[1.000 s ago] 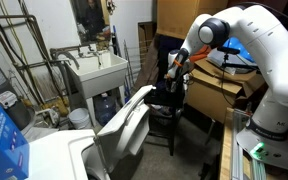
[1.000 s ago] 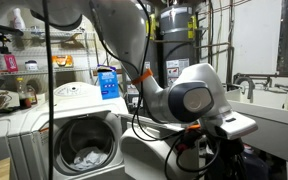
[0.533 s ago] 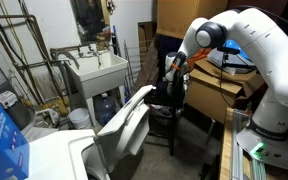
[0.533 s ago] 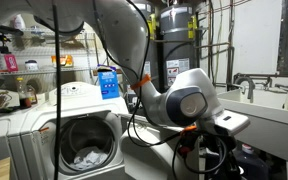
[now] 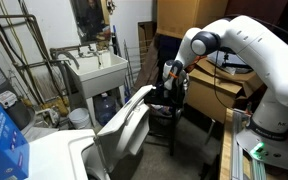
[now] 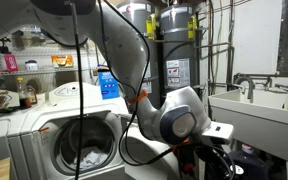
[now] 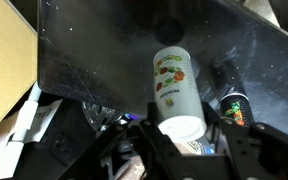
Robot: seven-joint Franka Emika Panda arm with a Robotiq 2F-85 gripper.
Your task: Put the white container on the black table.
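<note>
The robot's gripper should release the white container on the black table top beside the dark can (image 5: 168, 90) (image 7: 172, 65).
In the wrist view the white container (image 7: 173, 85), a bottle with a fruit label and a white cap, sits between the fingers of my gripper (image 7: 182, 122), which is shut on it. The bottle hangs close over the dark square top of the black table (image 7: 94, 55); I cannot tell whether it touches. In an exterior view the gripper (image 5: 172, 80) is low over the black table (image 5: 164, 112), between the sink and the cardboard boxes. In an exterior view (image 6: 199, 160) the gripper's fingers are out of sight below the picture's lower edge.
A dark can with a colourful label (image 7: 234, 108) stands on the table top right beside the bottle. A cardboard box (image 7: 4, 60) borders the table, with more boxes (image 5: 219, 95) behind it. A white sink (image 5: 99, 70) and an open washer door (image 5: 124, 125) stand nearby.
The arm has swung lower and closer to the black table top, with the white container still in the gripper.
</note>
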